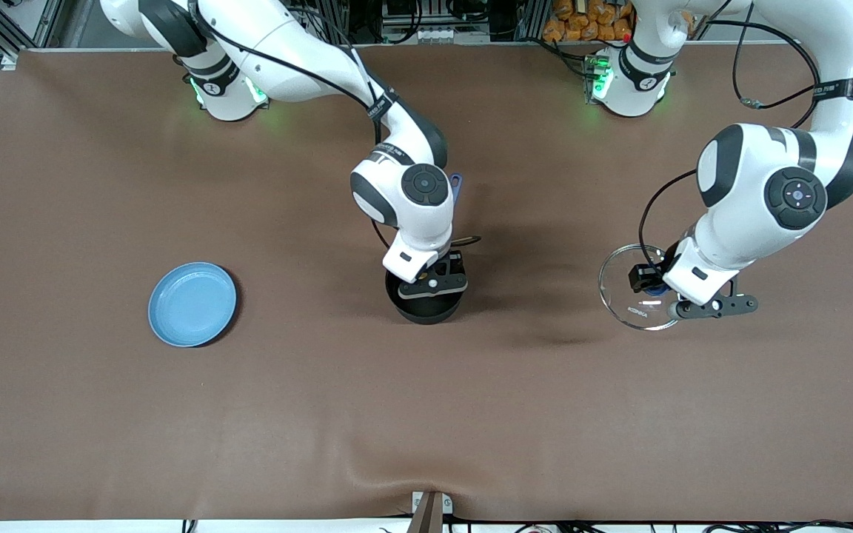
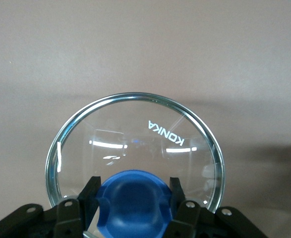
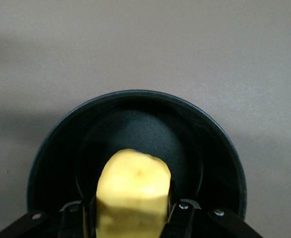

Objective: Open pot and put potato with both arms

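My left gripper needs to put the glass lid down on the brown table [image 1: 634, 289] next to the black pot, away from the blue plate.
The black pot [image 1: 426, 309] stands open at the table's middle; only the tip of its blue handle [image 1: 457, 183] shows past the right arm. My right gripper [image 1: 430, 285] is over the pot and shut on the yellow potato [image 3: 133, 191], which hangs above the pot's dark inside [image 3: 135, 129]. My left gripper [image 1: 656, 289] is shut on the blue knob [image 2: 134, 203] of the clear glass lid [image 1: 630, 292]. It holds the lid low over the table toward the left arm's end. The lid also shows in the left wrist view [image 2: 135, 134].
A flat blue plate [image 1: 192, 303] lies toward the right arm's end of the brown table. The two arm bases stand along the table's edge farthest from the front camera.
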Action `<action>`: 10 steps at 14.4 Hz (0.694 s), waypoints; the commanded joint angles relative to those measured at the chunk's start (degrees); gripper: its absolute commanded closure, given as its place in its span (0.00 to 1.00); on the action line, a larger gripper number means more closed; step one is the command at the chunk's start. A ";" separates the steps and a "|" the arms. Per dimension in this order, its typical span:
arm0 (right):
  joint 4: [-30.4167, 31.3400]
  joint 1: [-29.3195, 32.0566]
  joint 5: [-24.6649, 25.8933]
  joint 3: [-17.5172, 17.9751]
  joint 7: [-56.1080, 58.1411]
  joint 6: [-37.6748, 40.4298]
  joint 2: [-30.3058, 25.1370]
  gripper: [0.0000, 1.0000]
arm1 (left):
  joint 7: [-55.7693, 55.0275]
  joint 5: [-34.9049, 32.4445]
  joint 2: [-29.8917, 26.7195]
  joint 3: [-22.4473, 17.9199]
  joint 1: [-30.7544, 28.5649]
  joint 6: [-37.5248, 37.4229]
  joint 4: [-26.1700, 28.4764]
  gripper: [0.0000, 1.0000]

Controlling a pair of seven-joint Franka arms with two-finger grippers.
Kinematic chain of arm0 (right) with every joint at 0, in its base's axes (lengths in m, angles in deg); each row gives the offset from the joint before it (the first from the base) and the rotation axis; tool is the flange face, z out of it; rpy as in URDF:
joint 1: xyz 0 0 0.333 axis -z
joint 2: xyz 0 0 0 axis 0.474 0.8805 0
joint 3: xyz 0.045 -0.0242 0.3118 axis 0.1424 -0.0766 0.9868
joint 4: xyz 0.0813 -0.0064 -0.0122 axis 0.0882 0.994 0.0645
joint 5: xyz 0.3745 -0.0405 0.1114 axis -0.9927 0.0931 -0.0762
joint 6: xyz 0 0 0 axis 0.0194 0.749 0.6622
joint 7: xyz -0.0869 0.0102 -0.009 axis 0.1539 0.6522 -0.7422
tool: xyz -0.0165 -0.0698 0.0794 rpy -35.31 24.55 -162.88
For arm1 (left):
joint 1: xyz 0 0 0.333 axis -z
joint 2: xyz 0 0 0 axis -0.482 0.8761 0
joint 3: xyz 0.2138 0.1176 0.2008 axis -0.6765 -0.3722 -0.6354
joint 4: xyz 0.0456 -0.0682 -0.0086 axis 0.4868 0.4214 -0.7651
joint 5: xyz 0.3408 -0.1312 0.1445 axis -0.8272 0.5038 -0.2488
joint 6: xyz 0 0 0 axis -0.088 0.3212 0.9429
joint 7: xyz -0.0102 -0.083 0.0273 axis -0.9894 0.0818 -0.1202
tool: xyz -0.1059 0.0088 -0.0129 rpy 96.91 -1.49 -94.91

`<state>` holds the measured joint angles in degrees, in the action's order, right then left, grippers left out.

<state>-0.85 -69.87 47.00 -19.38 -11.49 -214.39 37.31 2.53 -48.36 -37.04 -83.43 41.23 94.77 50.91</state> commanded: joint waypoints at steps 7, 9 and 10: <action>-1.87 -0.35 1.37 -0.51 -1.28 -4.45 5.33 1.00 | 4.62 -0.47 -2.18 0.55 -2.30 11.72 11.16 1.00; -1.87 -0.26 1.28 -0.51 -1.28 -4.45 5.33 1.00 | 5.05 -0.47 -1.91 0.55 -2.30 15.14 13.88 1.00; -1.87 -0.26 1.28 -0.51 -1.28 -4.45 5.33 0.97 | 5.58 -0.47 -1.82 0.55 -2.39 17.25 15.46 1.00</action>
<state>-1.03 -69.87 47.00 -19.69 -11.50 -219.11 41.69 6.69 -48.36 -37.04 -83.44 39.49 107.97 62.24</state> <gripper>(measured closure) 0.449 0.392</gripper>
